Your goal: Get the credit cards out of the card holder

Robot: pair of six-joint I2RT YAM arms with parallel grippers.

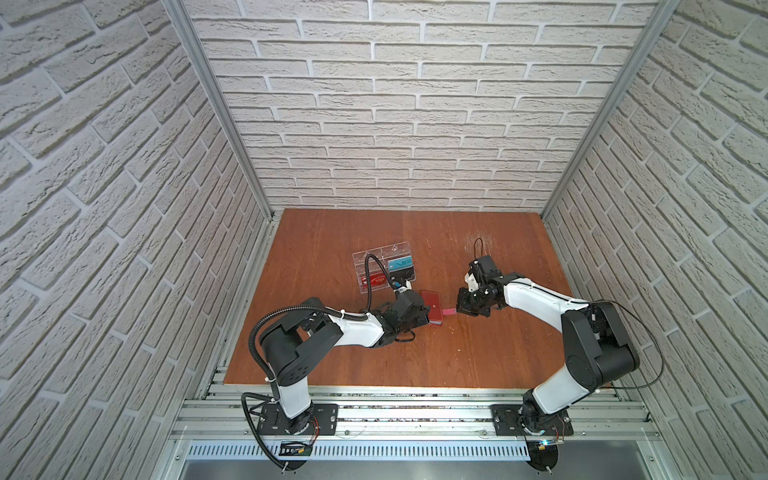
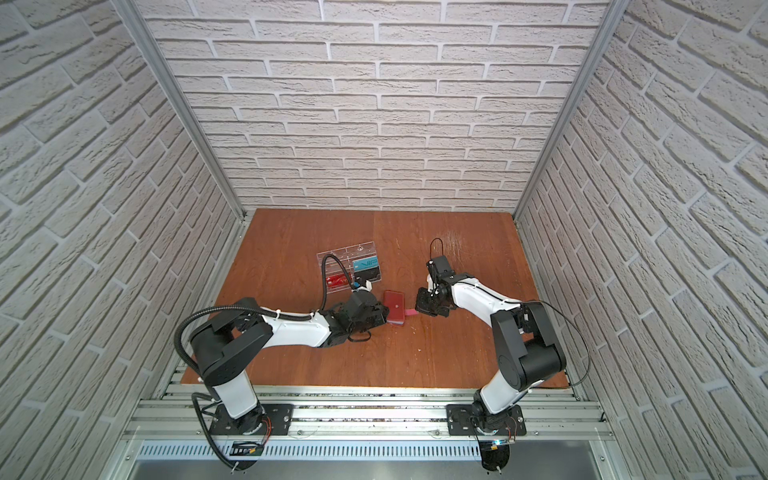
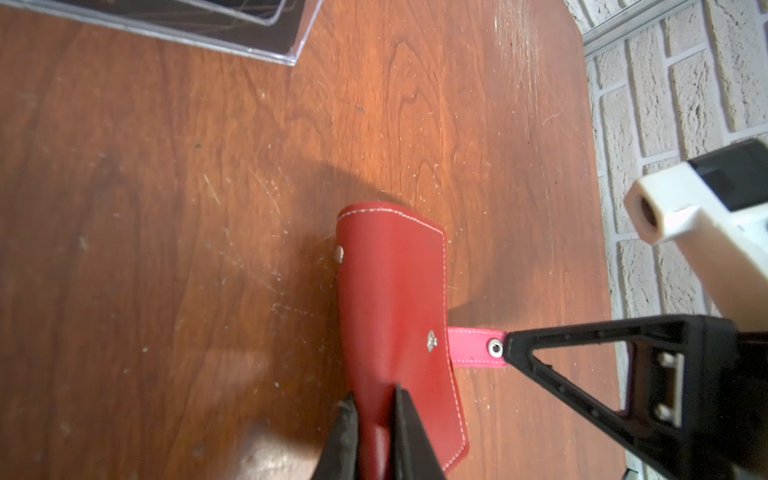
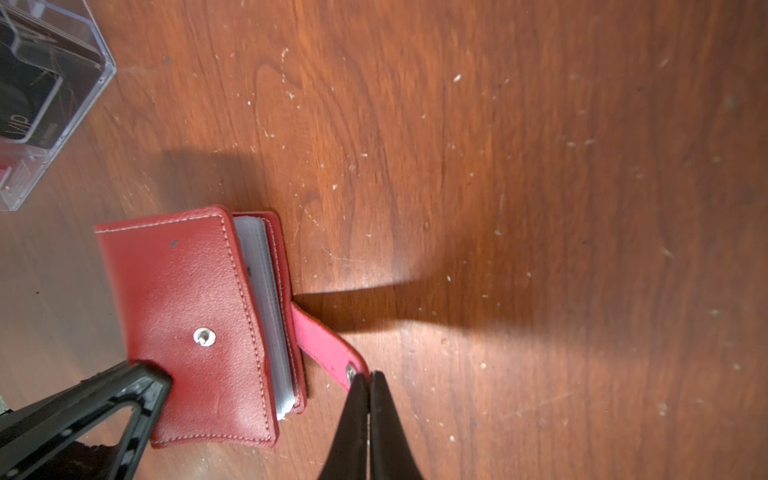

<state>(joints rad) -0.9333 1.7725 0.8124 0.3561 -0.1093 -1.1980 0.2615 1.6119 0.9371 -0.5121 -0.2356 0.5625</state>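
Observation:
The tip of the snap tab is all my right gripper holds while the covers lie shut, so it should grip the lower cover's edge point(image 4: 293, 345) before it opens the holder.
The red card holder point(image 1: 432, 304) point(image 2: 395, 306) lies closed on the table between both arms. Its snap tab point(image 4: 324, 340) point(image 3: 469, 347) is undone and sticks out sideways. My left gripper point(image 3: 376, 411) point(image 1: 424, 318) is shut on the holder's spine edge. My right gripper point(image 4: 369, 376) point(image 1: 457, 309) is shut on the very tip of the tab, beside its snap. Only pale sleeve edges point(image 4: 266, 307) show between the covers, and no card face shows inside. A teal VIP credit card point(image 1: 401, 264) point(image 2: 366, 264) sits in the clear rack.
The clear acrylic rack point(image 1: 382, 253) point(image 3: 249, 45) point(image 4: 83, 83) stands just behind the left gripper, also holding a red card point(image 1: 376, 280) and a dark card point(image 4: 25, 120). Bare wooden table point(image 1: 457, 365) lies in front and to the right. Brick walls enclose three sides.

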